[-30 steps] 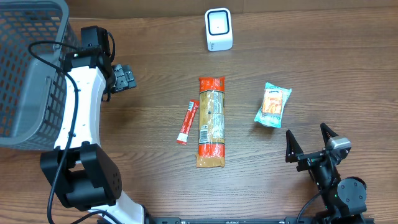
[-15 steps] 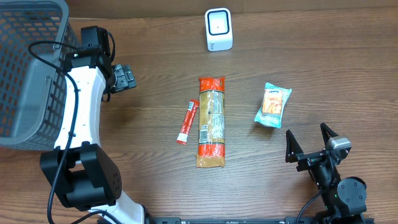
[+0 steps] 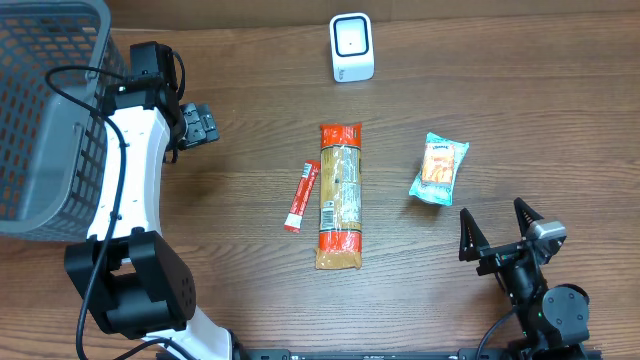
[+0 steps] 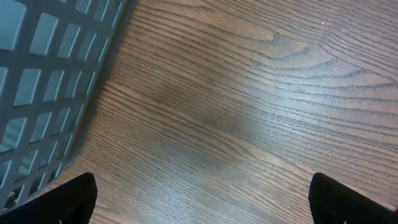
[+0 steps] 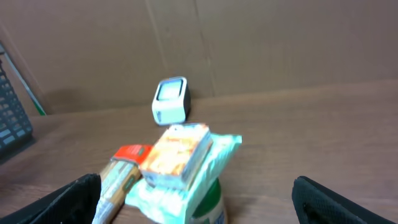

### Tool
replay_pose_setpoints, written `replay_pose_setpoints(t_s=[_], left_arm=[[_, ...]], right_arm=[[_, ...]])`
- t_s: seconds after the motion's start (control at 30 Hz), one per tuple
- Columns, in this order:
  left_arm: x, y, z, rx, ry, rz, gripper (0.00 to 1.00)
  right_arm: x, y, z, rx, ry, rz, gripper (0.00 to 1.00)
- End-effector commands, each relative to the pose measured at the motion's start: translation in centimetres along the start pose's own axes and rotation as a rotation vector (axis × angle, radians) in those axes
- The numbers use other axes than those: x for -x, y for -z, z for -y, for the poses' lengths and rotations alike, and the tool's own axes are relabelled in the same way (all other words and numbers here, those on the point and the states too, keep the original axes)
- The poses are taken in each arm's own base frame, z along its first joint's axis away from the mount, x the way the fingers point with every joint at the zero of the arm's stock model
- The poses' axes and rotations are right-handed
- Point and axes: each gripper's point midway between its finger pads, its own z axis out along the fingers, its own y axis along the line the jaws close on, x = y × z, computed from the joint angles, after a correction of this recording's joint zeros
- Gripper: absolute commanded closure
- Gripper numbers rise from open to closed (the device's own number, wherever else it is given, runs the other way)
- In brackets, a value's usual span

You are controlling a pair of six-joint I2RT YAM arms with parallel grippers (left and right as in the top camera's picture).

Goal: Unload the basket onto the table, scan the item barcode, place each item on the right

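Observation:
Next, my right gripper should grab the orange tissue pack on top of the teal pack by its long side (image 3: 454,165) (image 5: 197,163) away from the pasta pack.
A white barcode scanner (image 3: 352,47) stands at the table's far middle. Two items lie flat: a long orange pasta pack (image 3: 340,195) and a thin red stick packet (image 3: 301,196) to its left; to the right, an orange tissue pack lies on a teal pack on top of a green can. My right gripper (image 3: 491,208) hovers open just in front of the teal pack (image 5: 186,162), which fills the space ahead of its fingers; the scanner (image 5: 170,99) shows behind. My left gripper (image 3: 198,126) is open beside the basket, over bare wood (image 4: 208,205), holding nothing.
A grey mesh basket (image 3: 40,110) takes up the far left corner, and its wall (image 4: 43,74) runs close along the left gripper. A brown cardboard wall (image 5: 261,43) backs the table.

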Motion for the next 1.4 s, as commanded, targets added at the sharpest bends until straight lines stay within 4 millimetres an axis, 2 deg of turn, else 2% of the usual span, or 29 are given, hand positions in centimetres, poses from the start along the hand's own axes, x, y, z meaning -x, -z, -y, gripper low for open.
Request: replay_pose_setpoints(t_s=[0.0, 0.1, 0.17, 0.3, 0.43, 0.63, 0.8, 0.9, 1.07, 1.37], left_arm=[[0.6, 0.7, 0.1, -0.013, -0.004, 0.023, 0.00], [0.6, 0.7, 0.1, -0.014, -0.004, 0.023, 0.00], [0.6, 0.7, 0.1, -0.014, -0.004, 0.023, 0.00], [0.6, 0.7, 0.1, -0.013, -0.004, 0.023, 0.00], [0.6, 0.7, 0.1, -0.014, -0.004, 0.023, 0.00], [0.6, 0.7, 0.1, -0.014, -0.004, 0.023, 0.00], [0.6, 0.7, 0.1, -0.014, -0.004, 0.023, 0.00], [0.6, 0.7, 0.1, -0.013, -0.004, 0.023, 0.00], [0.6, 0.7, 0.1, -0.014, -0.004, 0.023, 0.00], [0.6, 0.7, 0.1, -0.013, -0.004, 0.023, 0.00]], right_arm=[[2.0, 0.6, -0.5, 0.005, -0.047, 0.021, 0.00], [5.0, 1.8, -1.1, 0.000, -0.076, 0.038, 0.00], [8.1, 3.0, -1.8, -0.001, -0.074, 0.055, 0.00], [12.1, 4.2, -2.6, -0.014, -0.075, 0.045, 0.00], [14.6, 4.0, -3.2, -0.036, -0.078, -0.038, 0.00], [16.2, 1.6, -3.9, -0.077, -0.090, -0.288, 0.00], [15.8, -1.3, -3.9, -0.131, -0.103, -0.517, 0.00], [14.9, -3.3, -3.8, -0.142, -0.105, -0.606, 0.00], [11.3, -5.9, -3.3, -0.152, -0.123, -0.748, 0.17], [6.3, -9.0, -1.8, -0.209, -0.131, -0.908, 0.20]])
